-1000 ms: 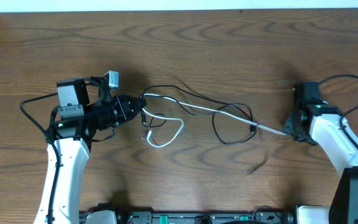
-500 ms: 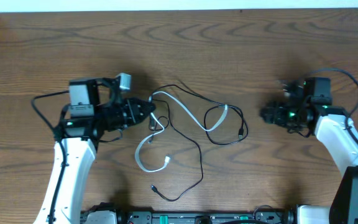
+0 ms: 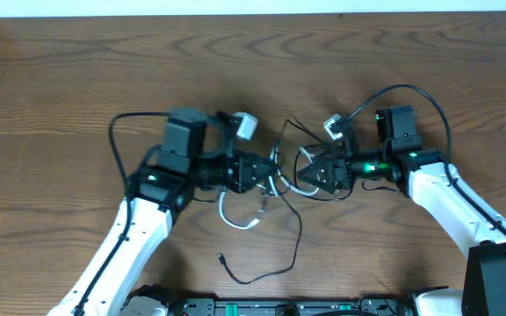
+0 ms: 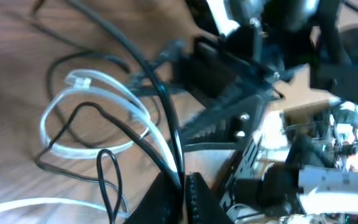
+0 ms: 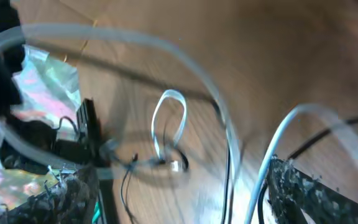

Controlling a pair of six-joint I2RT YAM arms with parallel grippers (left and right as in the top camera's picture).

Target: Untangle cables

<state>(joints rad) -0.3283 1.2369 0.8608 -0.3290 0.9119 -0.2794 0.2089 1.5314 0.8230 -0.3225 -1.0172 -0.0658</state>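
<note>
The white cable's loops [image 3: 275,187] cross the black cable in the knot, and my right gripper will go to them next and close there.
The white cable [image 3: 235,219] and the black cable [image 3: 293,247] lie knotted together at the table's middle, between my two grippers. My left gripper [image 3: 271,173] points right and is shut on both cables where they cross; in the left wrist view the black cable [image 4: 114,124] and the white cable [image 4: 104,84] run into the pinched left gripper [image 4: 184,182]. My right gripper [image 3: 311,174] faces it from the right, a short gap away. In the blurred right wrist view the right gripper [image 5: 185,196] stands wide open, with strands of the white cable [image 5: 227,143] passing loosely between its fingers [image 5: 294,193].
A black plug [image 3: 222,258] ends a loose strand near the front. Each arm's own thick black wire arcs behind it, the left wire [image 3: 134,118] and the right wire [image 3: 411,88]. The base rail [image 3: 279,307] runs along the front edge, and a white strip [image 3: 235,7] borders the far side.
Both arms swung inward to the middle. The right gripper let go of the stretched cable end and opened wide. The cables went slack and bunched up between the grippers.
</note>
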